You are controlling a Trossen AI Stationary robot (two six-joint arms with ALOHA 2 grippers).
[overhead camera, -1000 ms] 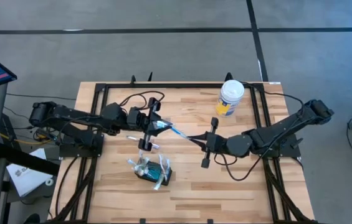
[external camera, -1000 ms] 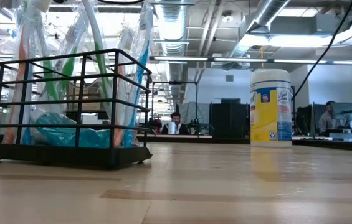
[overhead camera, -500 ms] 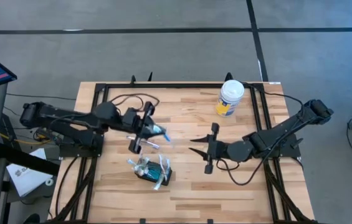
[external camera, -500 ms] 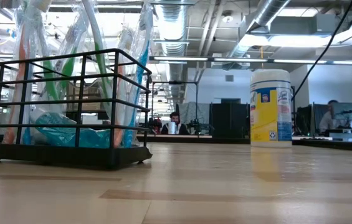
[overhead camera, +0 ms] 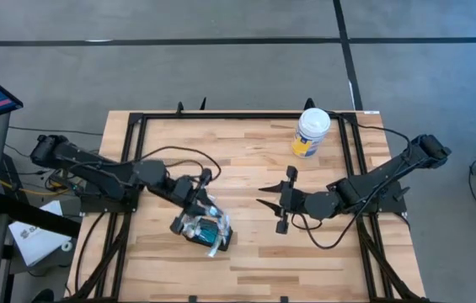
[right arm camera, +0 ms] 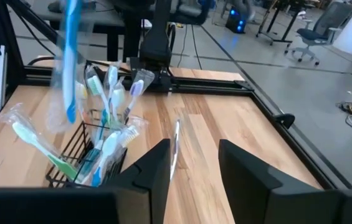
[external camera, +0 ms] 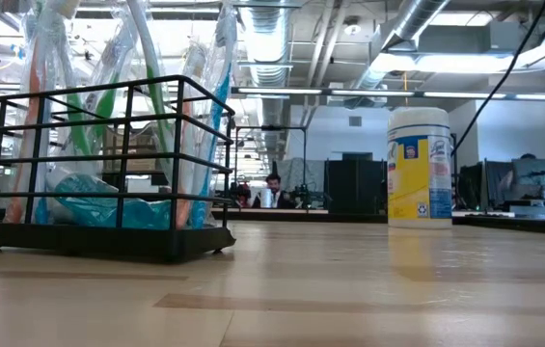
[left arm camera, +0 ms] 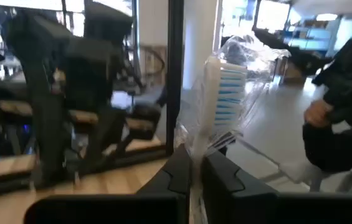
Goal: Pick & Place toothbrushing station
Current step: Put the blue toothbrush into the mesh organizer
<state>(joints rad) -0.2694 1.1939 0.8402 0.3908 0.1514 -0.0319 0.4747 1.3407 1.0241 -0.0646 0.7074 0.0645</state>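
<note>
The robot's left gripper will release the wrapped toothbrush upright in the black wire holder point(overhead camera: 214, 236), among the other wrapped toothbrushes.
The toothbrushing station point(overhead camera: 205, 231) is a black wire holder on the table's near middle, with several wrapped toothbrushes standing in it point(right arm camera: 104, 134). It also shows in the low view point(external camera: 108, 236). My left gripper point(overhead camera: 205, 200) hovers just above its far side, shut on a toothbrush in a clear wrapper point(left arm camera: 224, 81). That toothbrush appears blurred in the right wrist view point(right arm camera: 70, 62). My right gripper point(overhead camera: 261, 197) stands open to the right of the station, nothing between its fingers point(right arm camera: 194, 163). My left gripper pinches the wrapped toothbrush between its two fingers just below the bristle head, wrapper and all point(left arm camera: 195, 148). The head and the loose wrapper stick out past the fingertips. The toothbrush is lifted clear of the table, over the station.
A white-lidded canister with a yellow label point(overhead camera: 312, 133) stands at the far right of the table point(external camera: 420, 166). A black frame point(overhead camera: 141, 126) runs along the table's edges. Bare wood lies between the station and the canister.
A second ago both grippers held the wrapped toothbrush between them. My right gripper has opened and let go, staying in place. My left gripper has carried the toothbrush toward the table's near edge and slightly down, turning, until it is over the station.
</note>
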